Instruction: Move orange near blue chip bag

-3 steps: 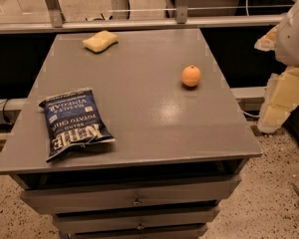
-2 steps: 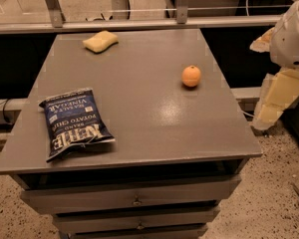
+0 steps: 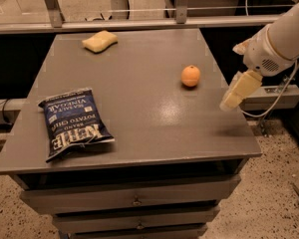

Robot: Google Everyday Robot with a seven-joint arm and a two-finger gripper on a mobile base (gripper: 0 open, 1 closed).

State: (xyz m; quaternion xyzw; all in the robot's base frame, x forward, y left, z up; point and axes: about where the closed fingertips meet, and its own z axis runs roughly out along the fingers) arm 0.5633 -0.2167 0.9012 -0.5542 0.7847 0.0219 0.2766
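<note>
My gripper will move to the orange's middle point(image 3: 191, 76) next and close there, because the orange has to go near the blue chip bag.
The orange point(image 3: 191, 75) sits on the grey table point(image 3: 139, 128), right of the middle. The blue chip bag point(image 3: 74, 121) lies flat near the front left corner, far from the orange. My gripper point(image 3: 234, 94) hangs from the white arm point(image 3: 279, 41) over the table's right edge, a little right of and in front of the orange, apart from it. It holds nothing that I can see.
A pale yellow sponge point(image 3: 99, 41) lies at the back left of the table. Drawers point(image 3: 134, 201) run below the front edge. A rail and window frame stand behind the table. Cables hang at the right by the arm.
My arm has swung in from the right and the gripper now reaches over the table's right edge. The orange, bag and sponge have not moved.
</note>
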